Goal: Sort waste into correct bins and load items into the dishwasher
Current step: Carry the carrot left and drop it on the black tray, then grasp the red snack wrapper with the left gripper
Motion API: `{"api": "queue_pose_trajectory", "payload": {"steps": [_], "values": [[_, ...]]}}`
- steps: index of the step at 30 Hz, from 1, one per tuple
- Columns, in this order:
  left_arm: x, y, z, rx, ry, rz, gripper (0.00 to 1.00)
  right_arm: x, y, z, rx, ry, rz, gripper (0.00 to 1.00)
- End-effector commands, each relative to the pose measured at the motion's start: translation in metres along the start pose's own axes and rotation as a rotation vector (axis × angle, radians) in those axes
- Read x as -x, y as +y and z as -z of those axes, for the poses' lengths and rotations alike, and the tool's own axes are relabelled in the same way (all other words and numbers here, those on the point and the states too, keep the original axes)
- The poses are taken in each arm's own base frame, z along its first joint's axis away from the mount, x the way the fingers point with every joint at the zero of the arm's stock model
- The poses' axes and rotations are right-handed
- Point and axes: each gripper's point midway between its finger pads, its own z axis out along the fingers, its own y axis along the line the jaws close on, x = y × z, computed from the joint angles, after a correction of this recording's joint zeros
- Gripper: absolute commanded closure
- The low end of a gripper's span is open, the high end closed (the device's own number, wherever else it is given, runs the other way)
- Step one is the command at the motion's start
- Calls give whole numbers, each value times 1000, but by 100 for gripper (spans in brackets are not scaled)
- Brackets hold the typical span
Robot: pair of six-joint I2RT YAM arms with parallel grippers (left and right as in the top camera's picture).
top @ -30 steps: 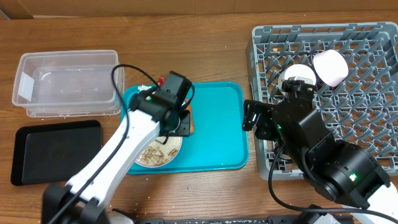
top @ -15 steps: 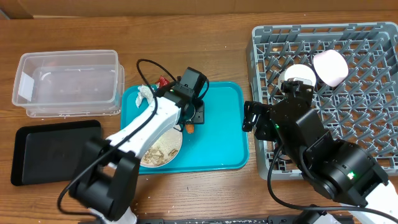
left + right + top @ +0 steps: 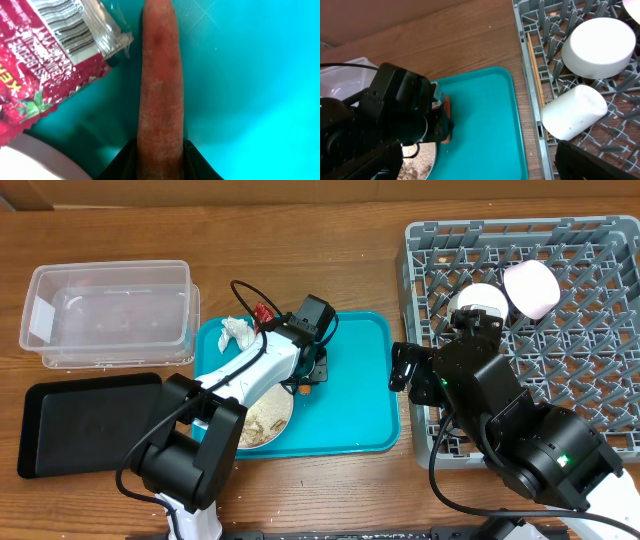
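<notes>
I have the orange carrot piece in my left gripper. I need to let go of it with that gripper in the black tray's near corner [image 3: 131, 453] toward the teal tray.
My left gripper [image 3: 308, 372] is low over the teal tray [image 3: 350, 395] and shut on the orange carrot piece [image 3: 160, 95], which lies between its fingers [image 3: 160, 162]. The carrot's end also shows in the overhead view [image 3: 300, 388] and the right wrist view [image 3: 447, 125]. The red wrapper [image 3: 45, 65] lies just beside it; it also shows in the overhead view [image 3: 264, 312]. The crumpled white tissue [image 3: 238, 330] lies at the tray's far left. The white plate [image 3: 268, 422] holds beige scraps. My right gripper [image 3: 404, 370] hangs open and empty between tray and rack.
The clear tub [image 3: 110, 315] and black tray [image 3: 90, 425] lie left of the teal tray. The grey dish rack [image 3: 560, 360] at the right holds a white bowl [image 3: 600, 47], a white cup on its side [image 3: 572, 117] and a pink cup [image 3: 530, 288].
My left gripper has moved from over the plate to the right and away from me, down onto the carrot, uncovering the tissue. The right arm has not moved.
</notes>
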Motion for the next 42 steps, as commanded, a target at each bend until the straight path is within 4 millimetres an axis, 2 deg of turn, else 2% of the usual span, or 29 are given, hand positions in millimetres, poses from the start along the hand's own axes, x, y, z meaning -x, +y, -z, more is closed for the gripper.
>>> {"api": "queue_pose_trajectory", "payload": {"steps": [1,5,8,12,17,19,22,25,27,28,30,31,32,33,37,40,42], "values": [[15,-11,27,-42,-48,6,83,7,1,4,-1,-25,-10,0],[31,-16,76,-81,-123,12,84,7,1,4,-1,-25,-11,0],[35,-1,117,-63,-173,60,83,7,1,4,-1,-25,-10,0],[19,54,159,32,-180,239,80,7,1,4,-1,-25,-10,0],[-17,154,187,275,-157,517,87,7,1,4,-1,-25,-10,0],[-37,195,190,383,-141,631,82,7,1,4,-1,-25,-10,0],[-57,229,180,438,-105,737,79,7,1,4,-1,-25,-10,0],[-77,259,160,475,-64,858,70,7,1,4,-1,-25,-10,0],[-88,276,144,490,-49,929,70,7,1,4,-1,-25,-10,0],[-95,283,134,485,-37,968,74,7,1,4,-1,-25,-10,0],[-103,289,122,461,-17,1012,75,7,1,4,-1,-25,-10,0],[-105,293,119,449,-12,1026,60,7,1,4,-1,-25,-10,0],[-107,296,119,441,-11,1044,34,7,1,4,-1,-25,-10,0],[-106,299,119,435,-13,1054,1,7,1,4,-1,-25,-10,0],[-94,308,134,390,-47,1034,2,7,1,4,-1,-25,-10,0],[-78,304,154,339,-82,1025,9,7,1,3,-2,-24,-10,0],[-57,289,165,232,-113,963,20,7,1,3,-2,-24,-10,0]]}}
